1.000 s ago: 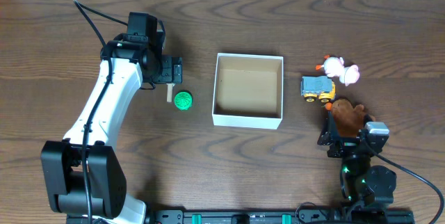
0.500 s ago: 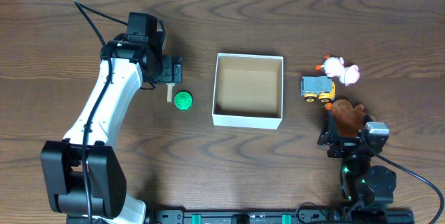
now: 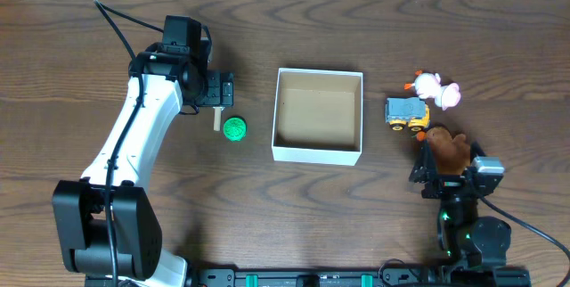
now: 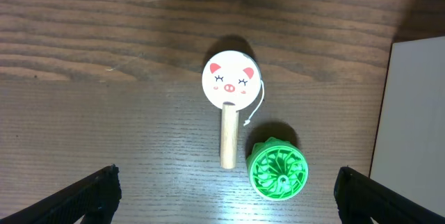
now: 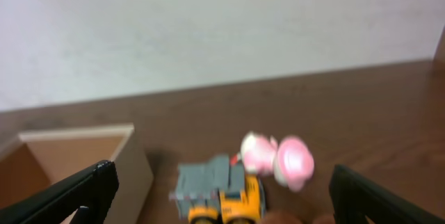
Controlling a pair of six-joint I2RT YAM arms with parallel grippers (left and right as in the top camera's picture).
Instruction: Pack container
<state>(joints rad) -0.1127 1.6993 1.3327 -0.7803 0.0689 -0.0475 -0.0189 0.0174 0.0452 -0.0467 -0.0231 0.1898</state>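
Observation:
I will close my right gripper on the grey bed (image 3: 406, 109) (image 5: 206, 178) of the grey and yellow truck, which is lying next to the pink toy.
The container (image 3: 316, 155), a square white box with a brown inside, stands empty at the table's middle. My left gripper (image 3: 223, 91) is open, left of the container. It hangs over a pig-face stick toy (image 4: 230, 79) and a green ribbed disc (image 4: 279, 170); its fingertips (image 4: 226, 200) frame both. My right gripper (image 3: 445, 173) is open at the near right, its fingers on either side of a brown toy (image 3: 447, 149). A grey and yellow truck (image 3: 407, 113) and a pink toy (image 3: 436, 89) lie beyond it. The right wrist view is blurred and shows the truck (image 5: 219, 186) and pink toy (image 5: 278, 161).
The container's white wall shows at the right edge of the left wrist view (image 4: 414, 113) and at the left of the right wrist view (image 5: 132, 161). The toys lie on a dark wooden table (image 3: 499, 46). The left arm (image 3: 134, 144) stretches along the left side.
The right arm has shifted slightly to the right. The left arm and the toys on the left have not moved.

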